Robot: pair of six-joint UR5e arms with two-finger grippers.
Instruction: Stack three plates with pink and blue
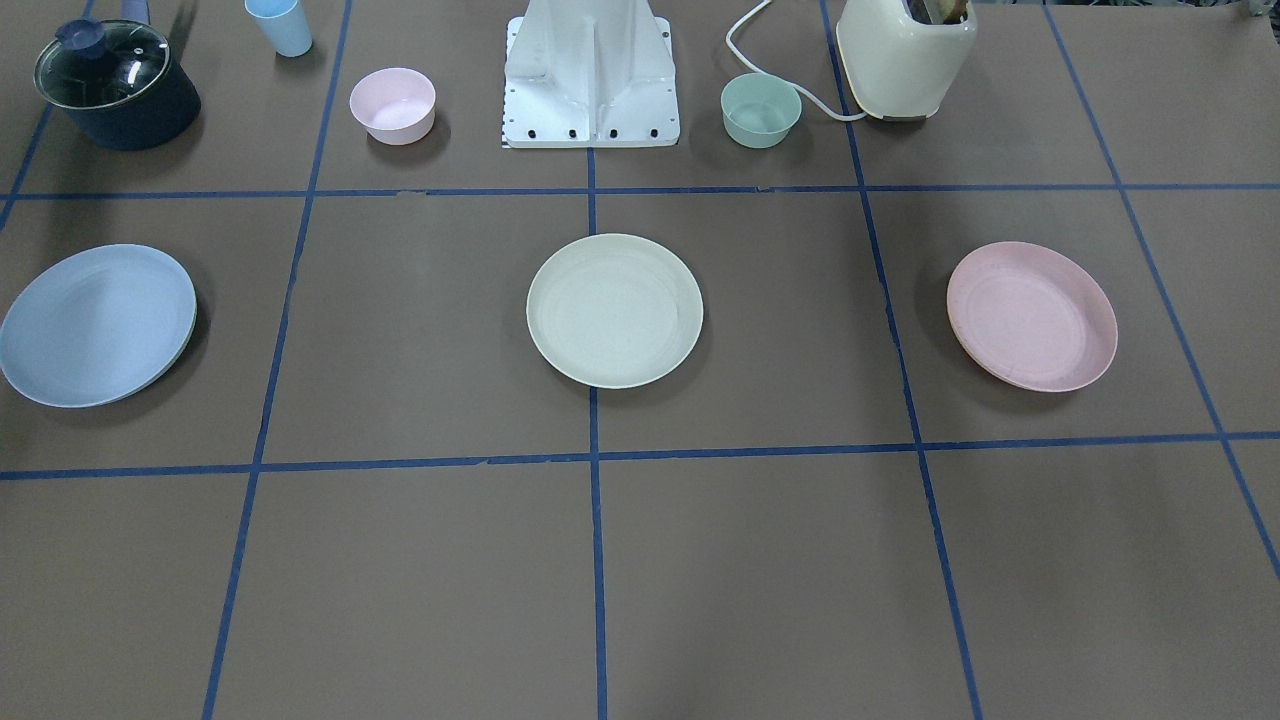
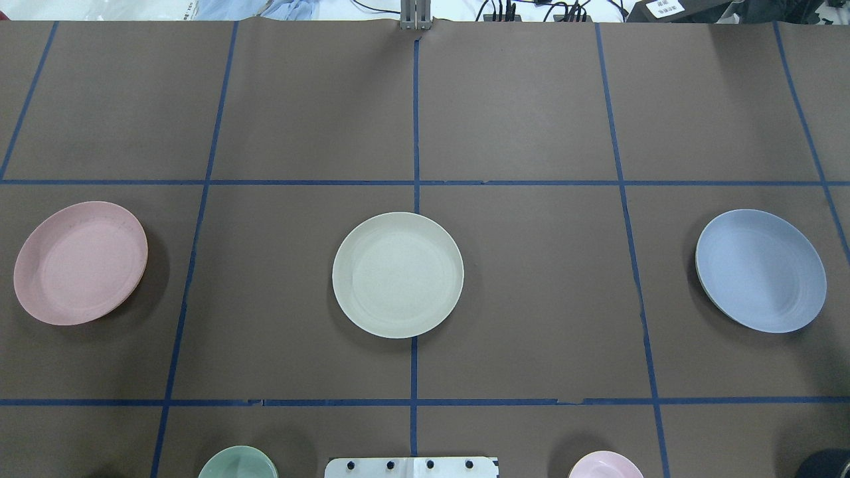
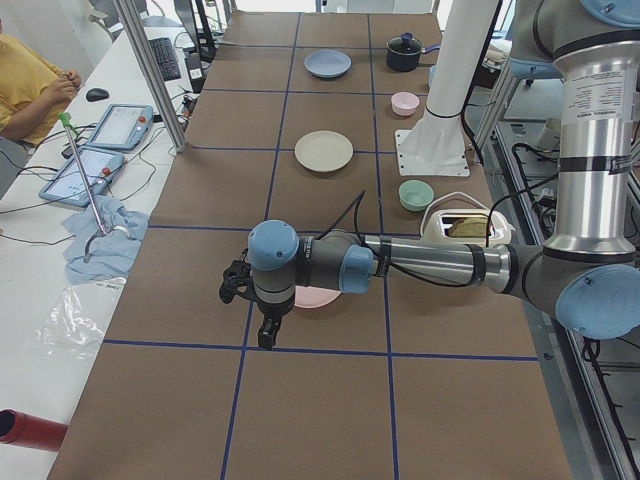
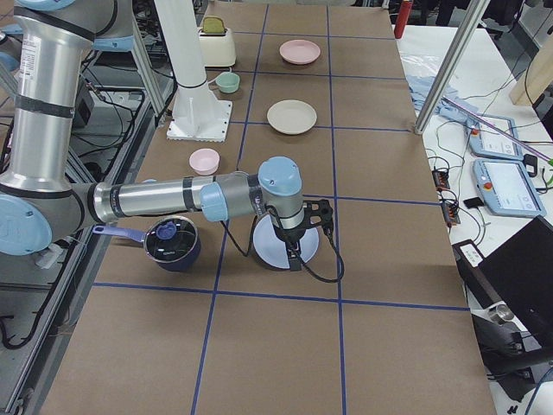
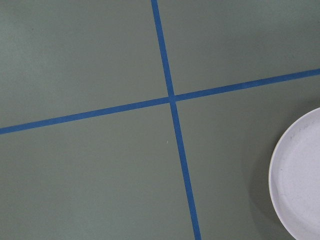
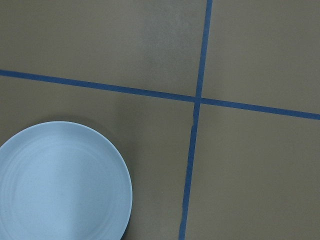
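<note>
Next, I need to bring my left gripper over to the pink plate and close it on its outer edge (image 1: 1114, 341) (image 5: 270, 180), on the side that faces away from the cream plate.
Three plates lie apart in a row on the brown table. The pink plate (image 1: 1032, 315) is on my left side (image 2: 80, 263). The cream plate (image 1: 614, 310) is in the middle (image 2: 397, 274). The blue plate (image 1: 97, 324) is on my right side (image 2: 761, 270). My left gripper (image 3: 266, 335) hangs above the table by the pink plate (image 3: 318, 297), whose edge shows in the left wrist view (image 5: 300, 175). My right gripper (image 4: 294, 255) hangs above the table beside the blue plate (image 4: 275, 246), which also shows in the right wrist view (image 6: 62, 182). I cannot tell whether either gripper is open or shut.
Near the robot base (image 1: 590, 80) stand a pink bowl (image 1: 392, 104), a green bowl (image 1: 761, 109), a cream toaster (image 1: 905, 55) with its cord, a light blue cup (image 1: 280, 25) and a dark lidded pot (image 1: 115, 85). Blue tape lines grid the table.
</note>
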